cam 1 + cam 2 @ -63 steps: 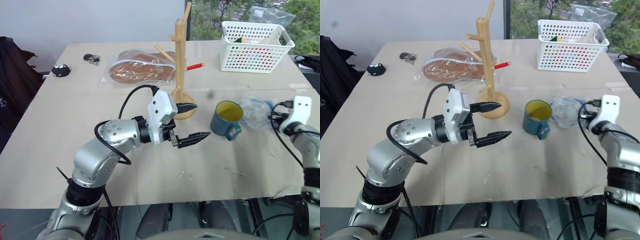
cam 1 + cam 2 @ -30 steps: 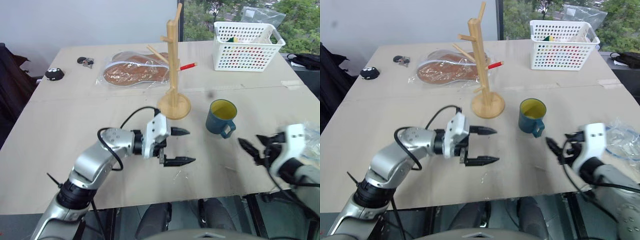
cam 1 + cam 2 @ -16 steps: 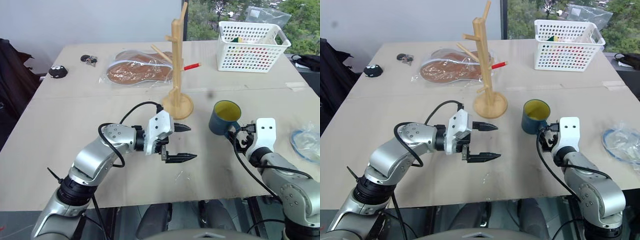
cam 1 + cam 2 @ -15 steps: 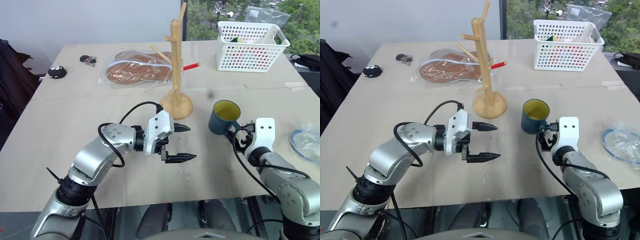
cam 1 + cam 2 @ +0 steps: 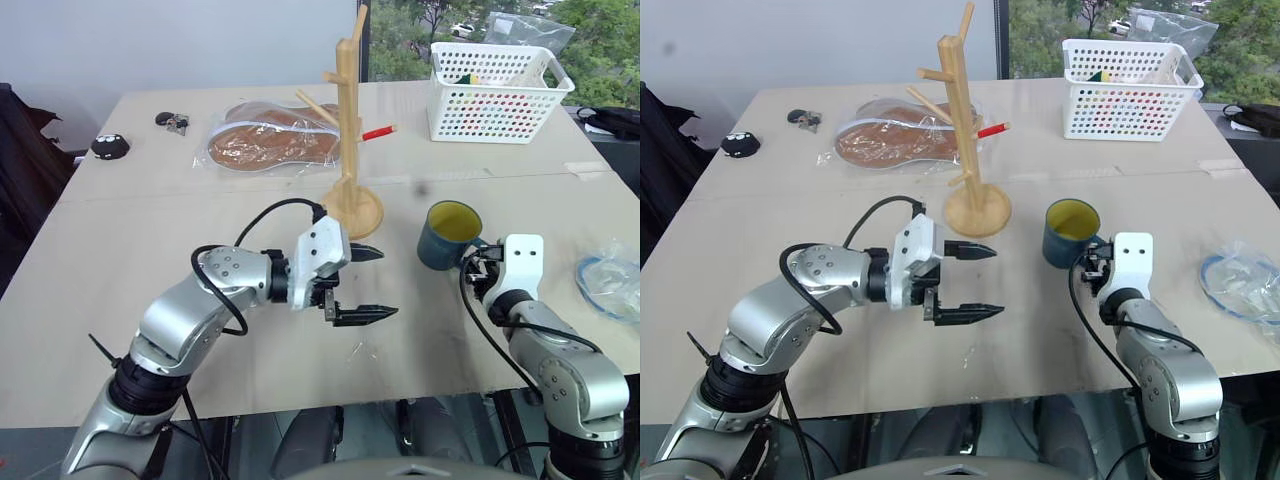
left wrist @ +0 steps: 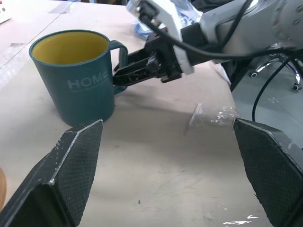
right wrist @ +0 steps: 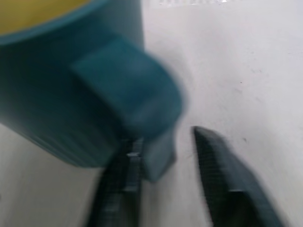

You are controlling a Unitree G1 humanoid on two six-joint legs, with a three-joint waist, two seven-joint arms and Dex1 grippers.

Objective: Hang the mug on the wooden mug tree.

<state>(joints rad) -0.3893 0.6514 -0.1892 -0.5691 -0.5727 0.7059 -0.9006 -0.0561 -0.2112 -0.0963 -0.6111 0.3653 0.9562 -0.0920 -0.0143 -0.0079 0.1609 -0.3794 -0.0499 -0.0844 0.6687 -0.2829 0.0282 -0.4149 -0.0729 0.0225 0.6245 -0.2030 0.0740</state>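
Observation:
Next, my right gripper needs to close on the mug's handle and lift it, so that it can be hung from the red peg of the wooden mug tree (image 5: 374, 176).
The teal-blue mug (image 5: 447, 238) with a yellow inside stands upright on the table, right of the wooden mug tree (image 5: 350, 120), its handle turned toward the right. My right gripper (image 5: 471, 263) reaches it from the near side, not yet shut on the mug's handle (image 7: 154, 123). In the left wrist view the mug (image 6: 75, 78) shows with the right gripper (image 6: 119, 78) at the handle. My left gripper (image 5: 386, 283) hovers open and empty left of the mug, in front of the tree's round base (image 5: 978, 212).
A white perforated basket (image 5: 497, 92) stands at the back right. A bagged brown item (image 5: 262, 146) lies behind the tree, small dark objects (image 5: 108, 146) at the far left. Crumpled clear plastic (image 5: 610, 285) lies by the right edge.
My right gripper moved forward from short of the mug up to its handle but has not yet closed on it. The left gripper stayed open in about the same place.

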